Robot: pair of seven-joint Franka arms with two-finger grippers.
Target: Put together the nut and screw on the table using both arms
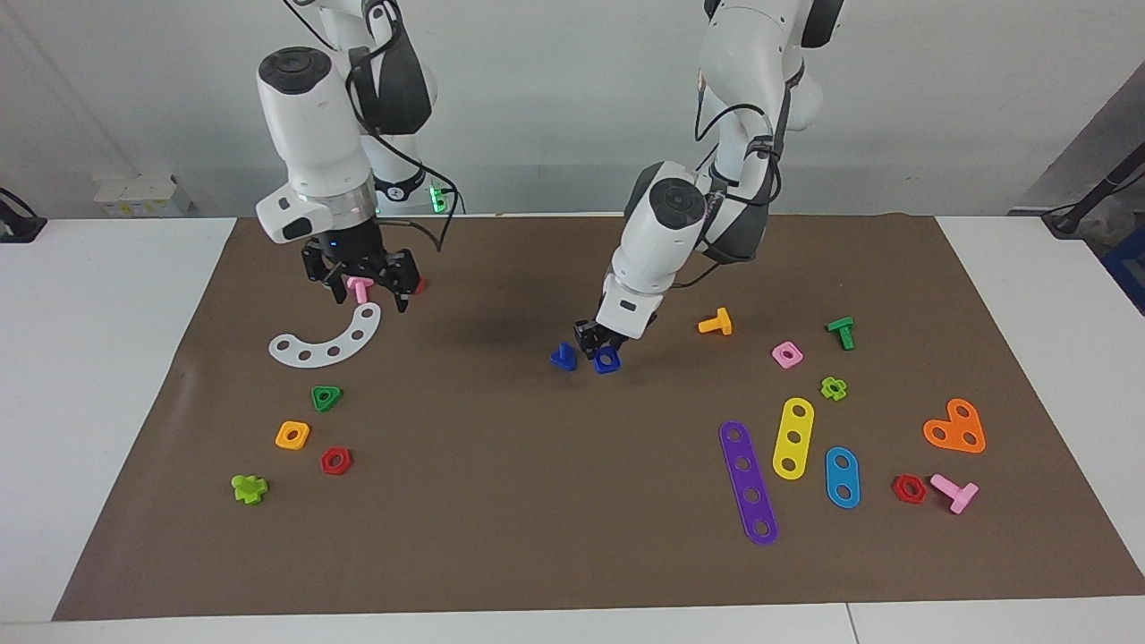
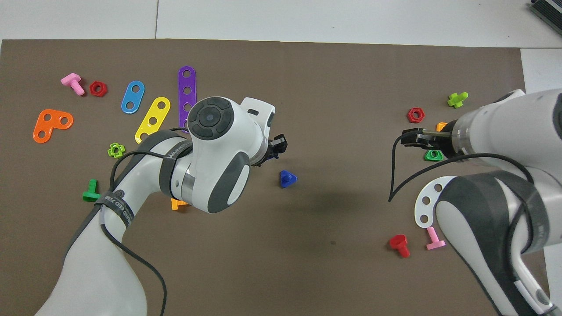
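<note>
The robot's left gripper should release the dark-blue nut on the upright dark-blue screw (image 2: 288,185) standing on the brown mat.
The dark-blue nut (image 1: 607,360) is held in my left gripper above the brown mat (image 1: 501,501), near its middle. The dark-blue screw (image 1: 563,357) stands beside it on its triangular head, toward the right arm's end; it also shows in the overhead view (image 2: 287,179). My left gripper (image 1: 597,345) is at the nut, its tips holding it. In the overhead view the left gripper (image 2: 274,149) hides the nut. My right gripper (image 1: 371,295) hangs open and empty high above the mat, near the red, orange and green nuts (image 1: 419,286).
A white curved strip (image 1: 326,342), a green triangle nut (image 1: 326,397), an orange nut (image 1: 292,435) and a red nut (image 1: 335,461) lie toward the right arm's end. An orange bolt (image 1: 716,322), a pink nut (image 1: 786,354) and several coloured strips, one purple (image 1: 748,483), lie toward the left arm's end.
</note>
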